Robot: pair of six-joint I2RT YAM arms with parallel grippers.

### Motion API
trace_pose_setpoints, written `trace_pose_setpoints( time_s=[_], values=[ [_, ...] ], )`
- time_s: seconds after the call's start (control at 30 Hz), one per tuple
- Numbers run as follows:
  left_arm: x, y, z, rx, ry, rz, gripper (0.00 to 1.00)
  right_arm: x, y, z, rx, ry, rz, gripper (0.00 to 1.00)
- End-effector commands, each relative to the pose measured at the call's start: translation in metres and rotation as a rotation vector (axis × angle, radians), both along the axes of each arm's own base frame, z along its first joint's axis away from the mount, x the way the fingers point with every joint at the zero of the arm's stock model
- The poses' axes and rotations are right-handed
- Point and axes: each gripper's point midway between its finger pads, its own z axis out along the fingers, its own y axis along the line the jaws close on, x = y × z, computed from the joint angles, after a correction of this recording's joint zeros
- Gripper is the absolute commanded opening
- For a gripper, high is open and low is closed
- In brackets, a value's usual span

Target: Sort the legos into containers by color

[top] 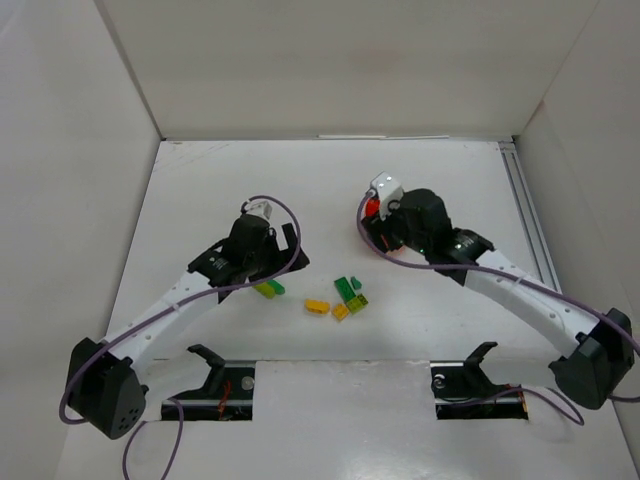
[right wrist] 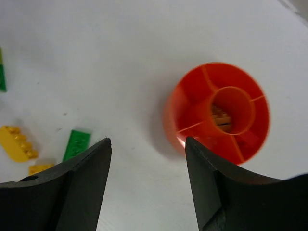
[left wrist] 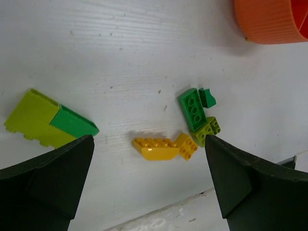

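Note:
The middle of the yellow brick [top: 317, 307] [right wrist: 17, 144], the larger one beside the small yellow one, is the next place my right gripper will go to and close on.
Loose legos lie mid-table: a lime-and-green wedge [left wrist: 43, 122], a yellow brick [left wrist: 156, 148] with a small yellow one [left wrist: 187, 147], a green brick [left wrist: 192, 108] and a lime brick [left wrist: 210, 128]. In the top view they lie around [top: 340, 300]. The orange dish [right wrist: 171, 115] stands on the table with a brown brick [right wrist: 220, 117] in its central cup. My left gripper [left wrist: 149, 144] is open and empty above the yellow brick. My right gripper [right wrist: 147, 142] is open and empty just left of the dish. In the top view the right gripper [top: 388, 232] hides most of the dish [top: 372, 207].
White walls enclose the table on the left, back and right. A metal rail [top: 530, 220] runs along the right side. The right wrist view also shows a green brick [right wrist: 77, 143] and a yellow brick [right wrist: 17, 142] to the left.

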Motion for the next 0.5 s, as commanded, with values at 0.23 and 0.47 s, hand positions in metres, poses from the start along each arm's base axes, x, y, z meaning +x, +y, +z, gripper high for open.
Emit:
trace_pose_setpoints(
  time_s=[0.23, 0.47],
  values=[
    [-0.044, 0.035, -0.023, -0.027, 0.114, 0.171, 0.99, -0.1, 0.119, -0.063, -0.118, 0.05, 0.447, 0.68],
    [-0.055, 0.042, -0.019, -0.073, 0.115, 0.225, 0.99, -0.116, 0.156, -0.096, -0.141, 0.09, 0.543, 0.68]
  ],
)
